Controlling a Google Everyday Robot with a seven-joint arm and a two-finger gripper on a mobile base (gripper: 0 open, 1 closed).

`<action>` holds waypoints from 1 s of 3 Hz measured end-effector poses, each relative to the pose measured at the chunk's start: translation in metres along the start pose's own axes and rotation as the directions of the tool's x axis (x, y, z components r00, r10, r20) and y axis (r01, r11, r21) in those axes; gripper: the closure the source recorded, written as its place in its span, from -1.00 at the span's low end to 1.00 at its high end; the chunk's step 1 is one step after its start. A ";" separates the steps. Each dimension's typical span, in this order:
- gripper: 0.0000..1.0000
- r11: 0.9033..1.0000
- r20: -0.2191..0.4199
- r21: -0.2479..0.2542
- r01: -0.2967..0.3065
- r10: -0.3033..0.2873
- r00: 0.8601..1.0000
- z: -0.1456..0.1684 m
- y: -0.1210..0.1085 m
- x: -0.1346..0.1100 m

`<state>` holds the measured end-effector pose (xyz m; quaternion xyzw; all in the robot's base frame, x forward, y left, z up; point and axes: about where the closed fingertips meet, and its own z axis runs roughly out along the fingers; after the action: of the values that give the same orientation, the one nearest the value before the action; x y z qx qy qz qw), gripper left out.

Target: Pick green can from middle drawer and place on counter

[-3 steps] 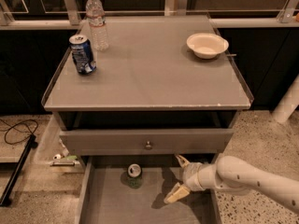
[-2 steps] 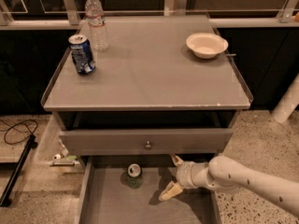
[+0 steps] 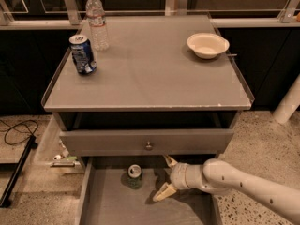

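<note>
The gripper should next go to the green can in the open middle drawer and close around the can's upper body (image 3: 135, 177), just under the can's silver top.
The green can (image 3: 135, 176) stands upright near the back of the open middle drawer (image 3: 112, 207), its silver top showing. My gripper (image 3: 164, 178) is inside the drawer, just right of the can, fingers spread open and pointing left toward it, empty. One fingertip (image 3: 168, 161) is near the drawer front above, the other fingertip (image 3: 160, 194) is lower over the drawer floor. The white arm reaches in from the lower right. The counter (image 3: 150, 69) is the grey cabinet top above.
On the counter stand a blue can (image 3: 83, 55) at the left, a clear water bottle (image 3: 97, 21) behind it, and a white bowl (image 3: 207, 45) at the right. A closed drawer front with a small knob (image 3: 148, 145) overhangs the open drawer. Cables (image 3: 18, 130) lie on the floor at left.
My gripper has moved left inside the drawer, closing some of the gap to the green can. The can and the counter objects have not moved.
</note>
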<state>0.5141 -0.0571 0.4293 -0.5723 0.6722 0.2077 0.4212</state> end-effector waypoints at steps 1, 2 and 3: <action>-1.00 0.999 0.044 -0.035 -0.011 0.013 0.999 0.006 0.011 0.000; -1.00 0.996 0.082 -0.088 -0.035 0.042 0.996 0.016 0.023 0.000; -1.00 0.995 0.080 -0.097 -0.027 0.034 0.996 0.025 0.026 -0.001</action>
<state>0.4980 -0.0306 0.4107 -0.5727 0.6525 0.2693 0.4170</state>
